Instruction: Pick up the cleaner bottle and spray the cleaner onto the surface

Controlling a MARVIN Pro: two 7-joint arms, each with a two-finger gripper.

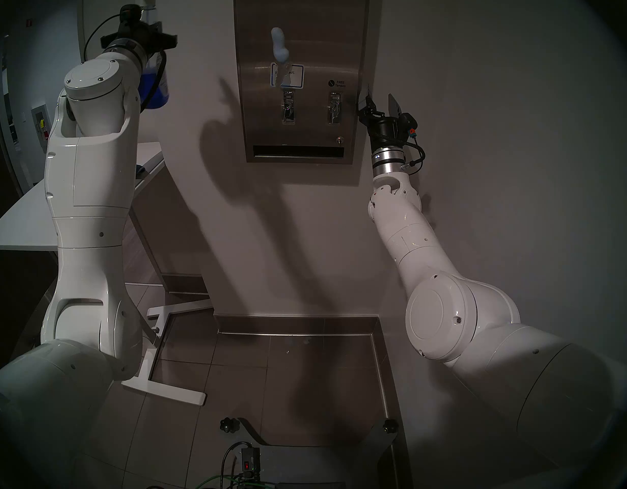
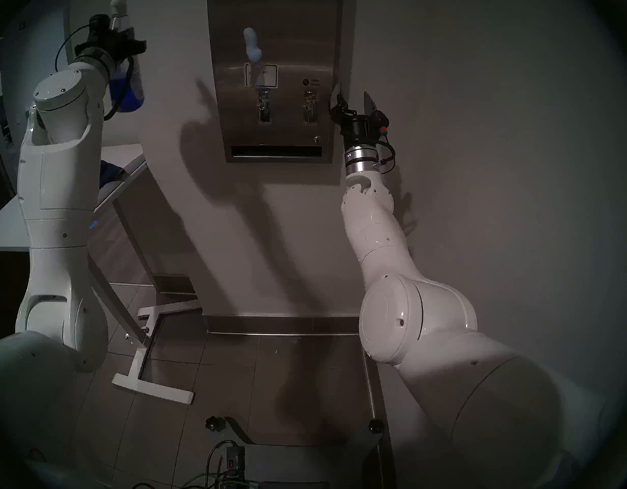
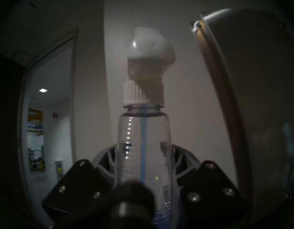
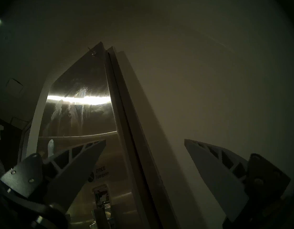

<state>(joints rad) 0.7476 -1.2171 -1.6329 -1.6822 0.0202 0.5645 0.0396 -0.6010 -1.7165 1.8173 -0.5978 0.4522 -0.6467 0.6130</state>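
Observation:
Next, I set the cleaner bottle down on the white table [image 1: 41,199] near its doorway edge with my left gripper. The bottle is now held upright, high up.
My left gripper [image 1: 148,36] is shut on the cleaner bottle [image 1: 157,89], held upright high at the left, away from the wall. Blue liquid fills its lower part; the white trigger head [image 3: 149,58] points up in the left wrist view, with the fingers [image 3: 106,165] clamping the clear body [image 3: 143,137]. The steel dispenser panel [image 1: 326,36] hangs on the wall ahead. A white foamy blob of cleaner [image 1: 279,49] clings above its blue-bordered sticker [image 1: 294,76]. My right gripper [image 1: 379,102] is open and empty beside the panel's right edge [image 4: 80,124].
Two chrome levers [image 1: 287,107] [image 1: 334,107] and a dark slot [image 1: 298,151] sit low on the panel. A white table [image 1: 22,213] stands behind my left arm, its foot frame [image 1: 164,354] on the tiled floor. A doorway [image 3: 48,108] opens to the left.

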